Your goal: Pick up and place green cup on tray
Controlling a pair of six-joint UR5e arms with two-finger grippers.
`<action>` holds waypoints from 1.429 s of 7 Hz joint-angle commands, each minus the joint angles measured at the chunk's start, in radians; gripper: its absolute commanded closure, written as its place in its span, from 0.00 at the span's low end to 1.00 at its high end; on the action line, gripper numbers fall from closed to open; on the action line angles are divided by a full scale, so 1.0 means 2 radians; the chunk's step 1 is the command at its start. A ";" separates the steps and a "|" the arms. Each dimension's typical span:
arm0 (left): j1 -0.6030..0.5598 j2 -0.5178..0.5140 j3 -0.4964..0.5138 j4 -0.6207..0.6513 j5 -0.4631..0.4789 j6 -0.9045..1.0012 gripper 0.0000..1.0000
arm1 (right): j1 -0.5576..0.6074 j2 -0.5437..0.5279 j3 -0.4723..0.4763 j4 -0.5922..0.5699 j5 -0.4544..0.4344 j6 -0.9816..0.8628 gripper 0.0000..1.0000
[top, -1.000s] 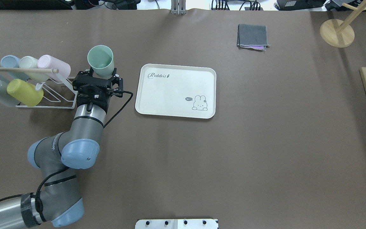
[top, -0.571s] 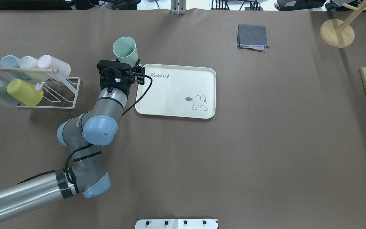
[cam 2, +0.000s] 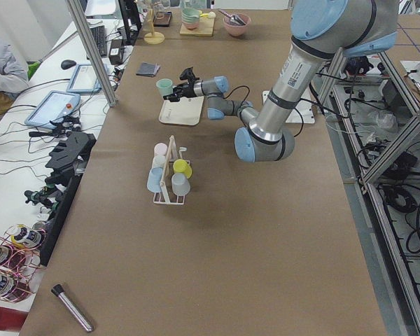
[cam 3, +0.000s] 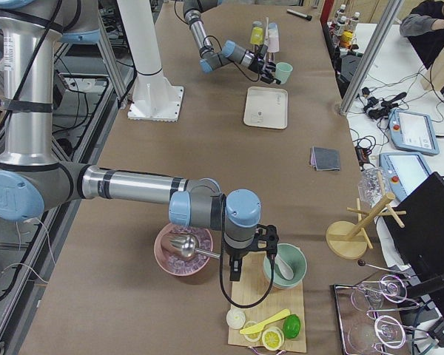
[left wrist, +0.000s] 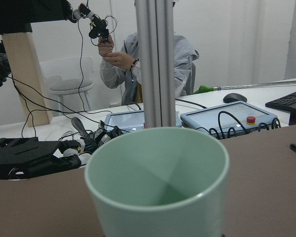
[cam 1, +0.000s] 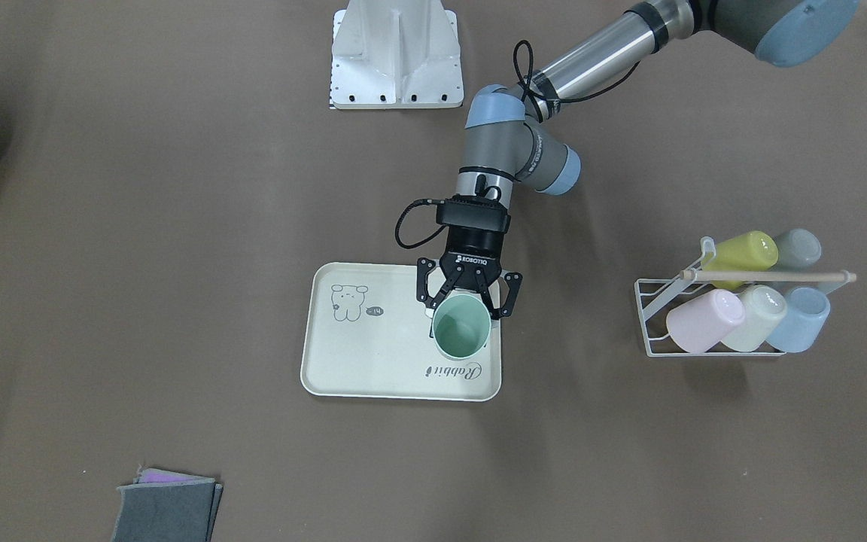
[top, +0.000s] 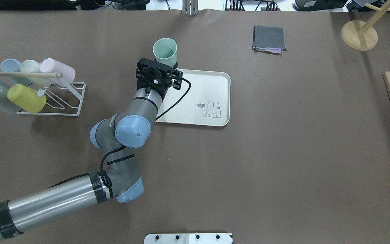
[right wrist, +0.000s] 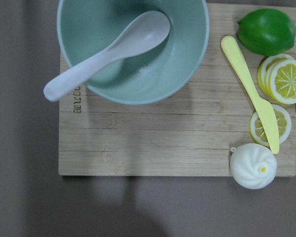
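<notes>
The robot's left gripper needs to let go of the green cup on the cream tray (cam 1: 406, 299) next to the small oval mark by the rabbit drawing.
The pale mint-green cup (top: 165, 51) is upright and held in my left gripper (top: 164, 67), which is shut on its lower body. In the front-facing view the green cup (cam 1: 462, 325) hangs over the corner of the cream tray (cam 1: 373, 361) by the "Rabbit" script, with the left gripper (cam 1: 469, 301) behind it. It looks raised above the tray (top: 201, 84); contact cannot be told. The cup's open mouth (left wrist: 158, 187) fills the left wrist view. My right gripper (cam 3: 253, 255) hovers, open, over a wooden board far to the right.
A white wire rack (top: 51, 98) at the left holds several pastel cups, one of them lime (top: 25, 98). A grey cloth (top: 269, 39) and a wooden stand (top: 359, 34) lie at the back. Below the right wrist, a board (right wrist: 138, 143) carries a green bowl (right wrist: 133, 49).
My left arm has carried the green cup to the right, from beside the rack to over the tray's far-left corner. The grip has stayed shut.
</notes>
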 commanded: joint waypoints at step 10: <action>0.076 -0.042 0.060 0.075 0.072 -0.036 0.67 | 0.009 -0.017 -0.001 0.001 0.002 -0.003 0.00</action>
